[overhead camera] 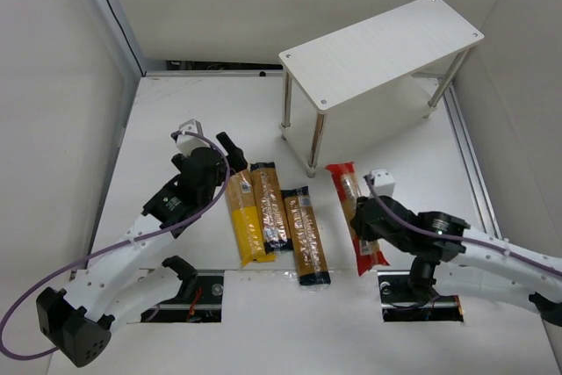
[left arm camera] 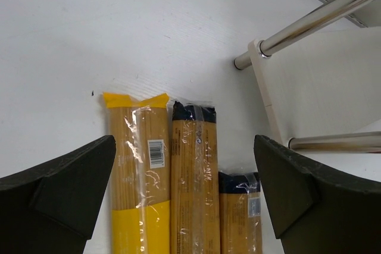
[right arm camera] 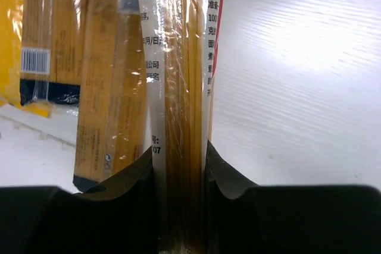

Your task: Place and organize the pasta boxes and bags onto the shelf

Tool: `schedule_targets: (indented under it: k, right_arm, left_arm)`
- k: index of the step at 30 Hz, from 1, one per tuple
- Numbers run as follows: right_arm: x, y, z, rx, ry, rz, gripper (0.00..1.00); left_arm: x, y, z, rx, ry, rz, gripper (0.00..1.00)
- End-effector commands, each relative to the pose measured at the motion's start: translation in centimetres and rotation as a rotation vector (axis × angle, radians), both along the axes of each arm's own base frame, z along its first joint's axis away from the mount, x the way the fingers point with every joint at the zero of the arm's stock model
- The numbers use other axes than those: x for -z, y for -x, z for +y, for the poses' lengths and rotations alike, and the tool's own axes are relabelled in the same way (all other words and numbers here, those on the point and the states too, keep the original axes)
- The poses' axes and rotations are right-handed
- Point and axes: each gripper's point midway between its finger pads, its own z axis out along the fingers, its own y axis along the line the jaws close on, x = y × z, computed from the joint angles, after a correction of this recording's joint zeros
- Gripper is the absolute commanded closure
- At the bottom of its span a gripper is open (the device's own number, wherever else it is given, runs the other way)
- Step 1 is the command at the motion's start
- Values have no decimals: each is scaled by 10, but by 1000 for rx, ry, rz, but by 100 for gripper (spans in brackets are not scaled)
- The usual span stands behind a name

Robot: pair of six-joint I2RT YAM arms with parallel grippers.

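Next, I release the red pack with my right gripper on the shelf's white lower board (overhead camera: 401, 98), near its farther silver front leg.
Three long pasta packs lie side by side on the white table in front of the shelf (overhead camera: 382, 50), and a fourth is held up in the air. From left to right they are a yellow pack (overhead camera: 244, 221), two orange-brown packs with dark ends (overhead camera: 270, 208) (overhead camera: 306, 234), and a red pack (overhead camera: 356, 217). My right gripper (overhead camera: 362, 214) is shut across the red pack, its fingers pressing both sides of the pale label strip (right arm camera: 178, 87). My left gripper (left arm camera: 184, 194) hangs open above the far ends of the yellow pack (left arm camera: 134, 176) and the orange-brown packs (left arm camera: 193, 176), touching none of them.
The shelf's silver legs (overhead camera: 314, 142) stand just beyond the packs. A leg (left arm camera: 309, 16) and a white lower board (left arm camera: 321, 81) show at the right of the left wrist view. White walls close in the table on the left, back and right.
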Motion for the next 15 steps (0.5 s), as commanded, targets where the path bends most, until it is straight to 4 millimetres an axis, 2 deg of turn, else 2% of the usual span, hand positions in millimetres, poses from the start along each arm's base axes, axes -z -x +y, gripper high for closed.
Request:
schedule_targets:
  k: [1, 2, 3, 5, 8, 9, 10, 11, 12, 13, 14, 15]
  right_arm:
    - [-27, -8, -33, 222, -110, -64, 100]
    - [-32, -13, -42, 259, -104, -107, 100]
    - [-49, -18, -43, 281, -138, -144, 100]
    - [-66, -30, -55, 344, -123, -223, 100]
    - [-94, -52, -49, 362, -76, -334, 100]
    - [-102, -64, -55, 412, -49, -377, 100]
    - [-107, -75, -50, 381, 30, -408, 100]
    - [-121, -88, -42, 401, -6, -446, 100]
    - [-126, -97, -34, 373, -15, -453, 100]
    - [-129, -115, -40, 392, -1, -465, 100]
    - [-140, -134, -31, 357, -10, -505, 100]
    - [-142, -146, -30, 337, -23, -512, 100]
  left_arm:
    - [-5, -7, -6, 6, 14, -35, 0]
    - [-1, -7, -8, 21, 0, -21, 0]
    - [2, -10, -10, 25, -10, -19, 0]
    - [1, -13, -15, 37, -4, -17, 0]
    - [12, -15, -18, 46, -21, 16, 0]
    - [12, -15, -18, 46, -21, 16, 0]
    - [19, -17, -19, 46, -35, 36, 0]
    - [19, -16, -21, 54, -32, 39, 0]
    - [23, -17, -22, 54, -39, 50, 0]
    - [23, -17, -22, 54, -39, 50, 0]
    - [23, -18, -25, 63, -36, 54, 0]
    - [25, -17, -24, 63, -41, 62, 0]
